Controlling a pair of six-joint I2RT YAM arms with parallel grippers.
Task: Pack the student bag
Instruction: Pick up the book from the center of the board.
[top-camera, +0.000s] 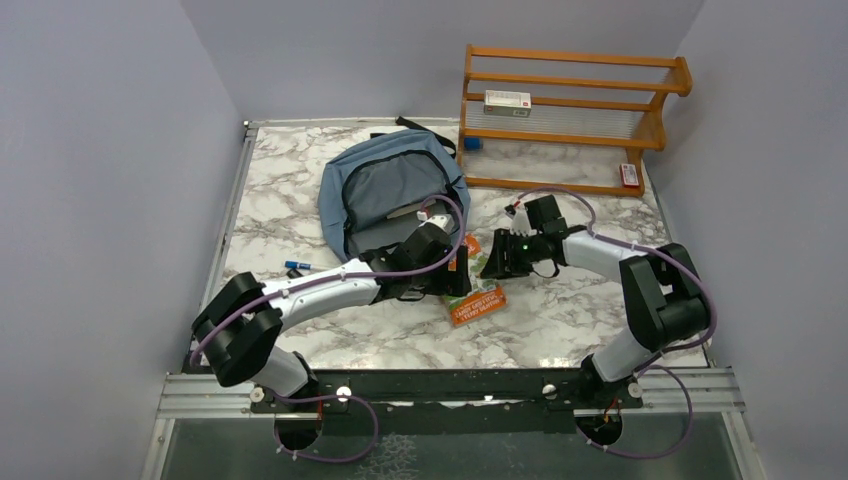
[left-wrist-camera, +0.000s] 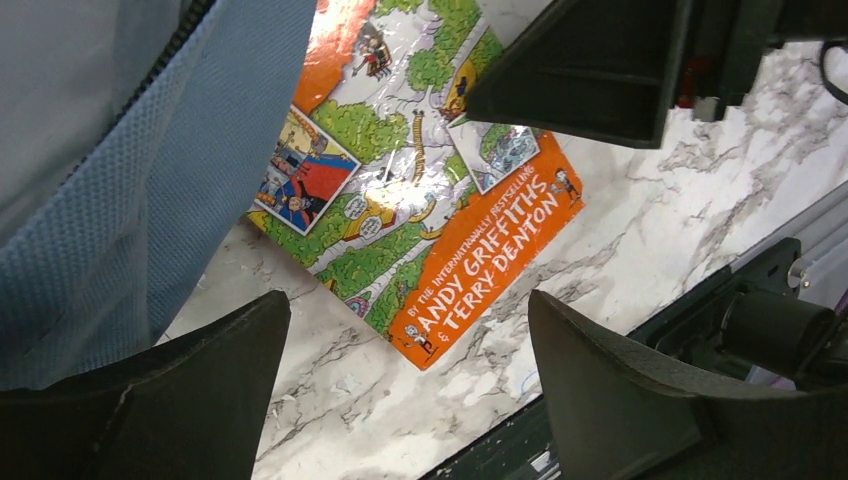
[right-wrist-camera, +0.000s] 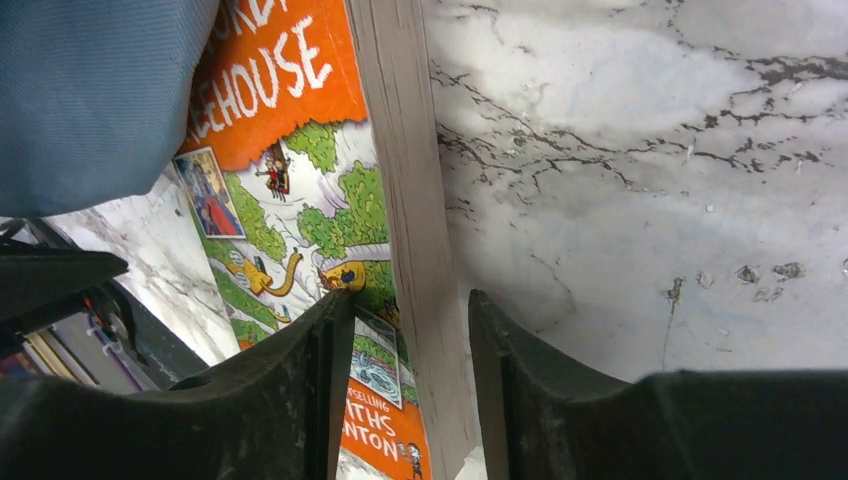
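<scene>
The student bag covers the book's corner, so next I take the book's page edge (right-wrist-camera: 415, 240) with my right gripper and pull the book clear before my left gripper lifts it.
The student bag (top-camera: 385, 185) lies open on the marble table, its blue fabric filling the left of the left wrist view (left-wrist-camera: 130, 180) and a corner of the right wrist view (right-wrist-camera: 90, 90). An orange paperback book (top-camera: 478, 303) lies just in front of the bag, partly under its edge (left-wrist-camera: 420, 200). My left gripper (left-wrist-camera: 405, 300) hangs open above the book's near corner, holding nothing. My right gripper (right-wrist-camera: 410, 300) straddles the book's page edge (right-wrist-camera: 410, 200), one finger over the cover and one on the table side. Narrow gaps still show, so it is still closing.
A wooden rack (top-camera: 570, 110) stands at the back right with a white box (top-camera: 507, 100) on it and a small red item (top-camera: 629, 175) at its foot. A blue marker (top-camera: 297, 266) lies just behind my left forearm. The black base rail (left-wrist-camera: 740, 300) runs close in front of the book.
</scene>
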